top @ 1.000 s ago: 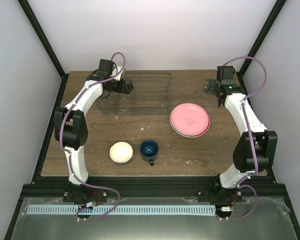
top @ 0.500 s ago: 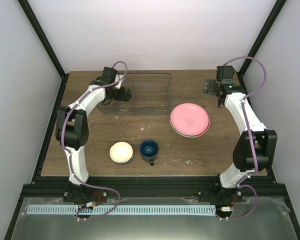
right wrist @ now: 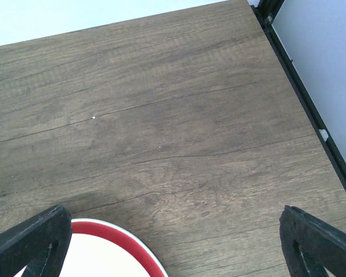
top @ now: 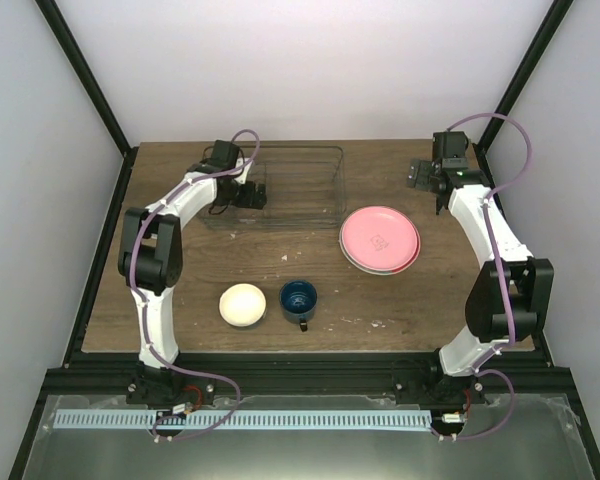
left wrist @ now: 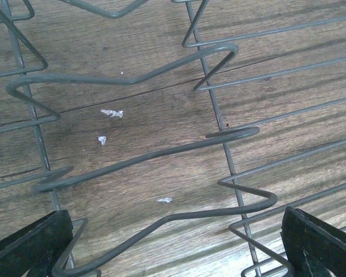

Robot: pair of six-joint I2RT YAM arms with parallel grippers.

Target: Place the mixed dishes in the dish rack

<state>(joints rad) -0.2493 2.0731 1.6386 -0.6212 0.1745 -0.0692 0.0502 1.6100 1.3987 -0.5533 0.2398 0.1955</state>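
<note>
Next, I move my right gripper to the pink plate and close it on the plate's rim (top: pixel 417 239), on the side away from the dish rack.
The dish rack (top: pixel 336 170), a see-through grey wire basket, stands at the back left of the table. My left gripper (top: pixel 254 192) hangs open over its left part. In the left wrist view its wire dividers (left wrist: pixel 161 151) lie right below, with nothing between my fingertips (left wrist: pixel 30 242). A pink plate (top: pixel 380 238) tops a plate stack at the right. My right gripper (top: pixel 426 176) is open behind that stack, and the pale top plate and a red plate rim (right wrist: pixel 124 242) show at the bottom left of the right wrist view. The dark blue mug (top: pixel 298 299) and the cream bowl (top: pixel 242 304) stand near the front.
The wooden table (top: pixel 420 300) ends at a black frame rail (right wrist: pixel 303 98) close on the right of my right gripper. White walls close in the back and both sides. A few small crumbs (left wrist: pixel 111 113) lie on the wood under the rack.
My left gripper has mainly moved down, lower over the rack's left part. The right arm and the dishes have not moved.
</note>
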